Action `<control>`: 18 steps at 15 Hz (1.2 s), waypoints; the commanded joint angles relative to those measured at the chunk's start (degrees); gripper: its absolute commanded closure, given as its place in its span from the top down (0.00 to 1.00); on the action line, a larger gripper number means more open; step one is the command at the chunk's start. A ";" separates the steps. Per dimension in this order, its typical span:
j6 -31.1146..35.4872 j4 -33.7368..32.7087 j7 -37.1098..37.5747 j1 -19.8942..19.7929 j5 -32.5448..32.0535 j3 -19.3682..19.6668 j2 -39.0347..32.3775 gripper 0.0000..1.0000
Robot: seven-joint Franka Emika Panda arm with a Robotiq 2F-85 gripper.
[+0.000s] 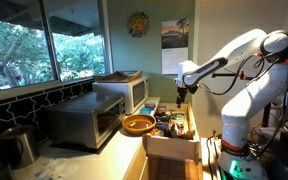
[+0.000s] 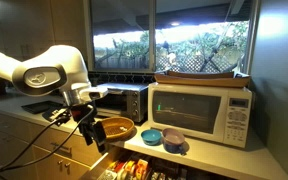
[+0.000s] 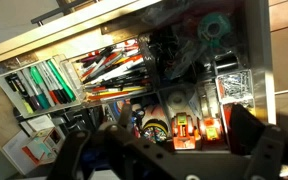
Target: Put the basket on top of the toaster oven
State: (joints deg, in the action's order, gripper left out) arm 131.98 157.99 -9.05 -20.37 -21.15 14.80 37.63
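Note:
I will next grip the rim of the woven basket [image 1: 155, 121] beside the open drawer.
The orange-tan woven basket [image 1: 137, 124] sits on the counter just in front of the silver toaster oven [image 1: 84, 122]. Both also show in an exterior view, the basket [image 2: 117, 129] in front of the oven [image 2: 132, 103]. My gripper [image 1: 181, 93] hangs above the open drawer, to the side of the basket and apart from it. In an exterior view the gripper [image 2: 94, 136] is partly in front of the basket. In the wrist view the fingers [image 3: 164, 150] are spread wide and hold nothing. That view shows drawer contents and my fingers.
A white microwave [image 2: 202, 108] carries a flat dark brown tray [image 2: 199, 75] on top. Two small bowls [image 2: 162, 137] stand in front of it. The open drawer [image 1: 172, 127] is full of pens and tools [image 3: 114, 65]. A metal pot [image 1: 19, 145] stands beside the oven.

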 commanded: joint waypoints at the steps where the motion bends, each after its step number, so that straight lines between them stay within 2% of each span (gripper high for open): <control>1: -0.14 0.16 -0.17 -0.20 0.24 -0.24 -0.08 1.00; 4: -0.14 0.59 -0.17 -0.21 0.24 -0.25 -0.36 1.00; 7: 3.84 -1.35 8.66 -0.55 1.73 -2.94 -3.47 1.00; 10: 9.37 -4.28 19.12 1.90 8.18 -6.13 -7.95 1.00; 12: 12.70 -5.87 21.84 4.20 13.51 -7.09 -11.31 1.00; 15: 18.94 -7.43 18.32 10.30 25.19 -4.11 -16.41 1.00; 18: 20.70 -7.91 10.71 17.04 38.91 0.59 -19.55 1.00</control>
State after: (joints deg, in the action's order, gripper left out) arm 151.37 151.57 8.69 -9.63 6.50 10.13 22.03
